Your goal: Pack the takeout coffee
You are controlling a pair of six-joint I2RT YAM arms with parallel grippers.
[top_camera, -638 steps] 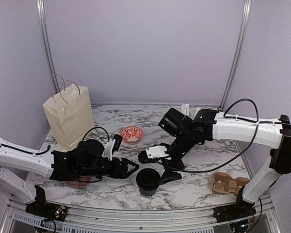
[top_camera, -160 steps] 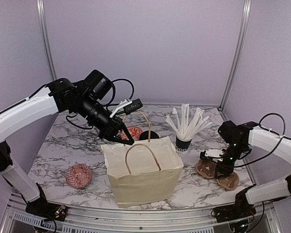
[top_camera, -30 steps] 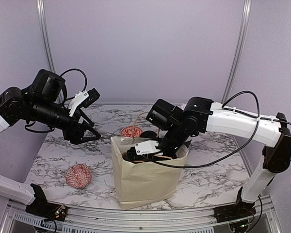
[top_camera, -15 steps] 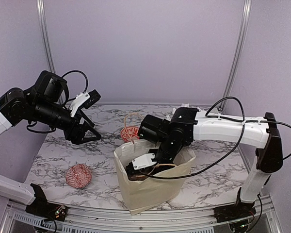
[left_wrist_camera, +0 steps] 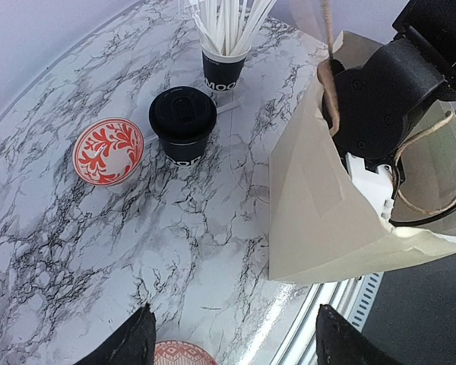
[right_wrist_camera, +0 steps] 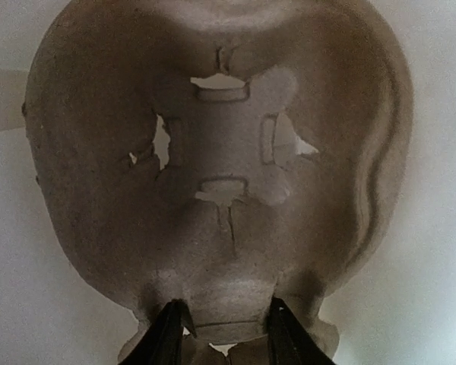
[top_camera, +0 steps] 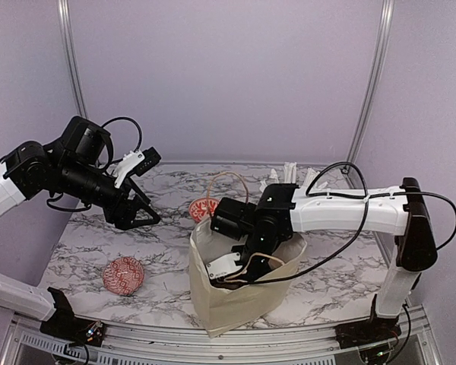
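Observation:
My left gripper should grab the paper bag's far twine handle at the handle's lower end (top_camera: 208, 201) (left_wrist_camera: 329, 44), on the side nearest that gripper.
The takeout coffee (left_wrist_camera: 183, 122), a black paper cup with its black lid on, stands on the marble behind the paper bag (top_camera: 228, 304); the top view hides it behind my right arm. My right gripper (right_wrist_camera: 222, 334) reaches deep inside the bag (left_wrist_camera: 311, 220). Its jaws stand apart on either side of the narrow middle of a brown pulp cup carrier (right_wrist_camera: 220, 190), which lies on the bag's floor, and a sliver of light shows beside the left fingertip. My left gripper (top_camera: 140, 213) hovers open over the table left of the bag, with nothing between its fingertips (left_wrist_camera: 140, 338).
A black cup full of white wrapped straws (left_wrist_camera: 223, 65) stands to the right of the coffee. One red-and-white bowl (left_wrist_camera: 108, 150) sits left of the coffee, another (top_camera: 124, 275) near the front left. The bag's twine handles (top_camera: 232, 179) stick up. The table's front rail (top_camera: 213, 342) runs below the bag.
My right arm has sunk deeper into the bag with the carrier, pushing the bag slightly right, and its jaws have widened. My left arm has drifted a little to the right.

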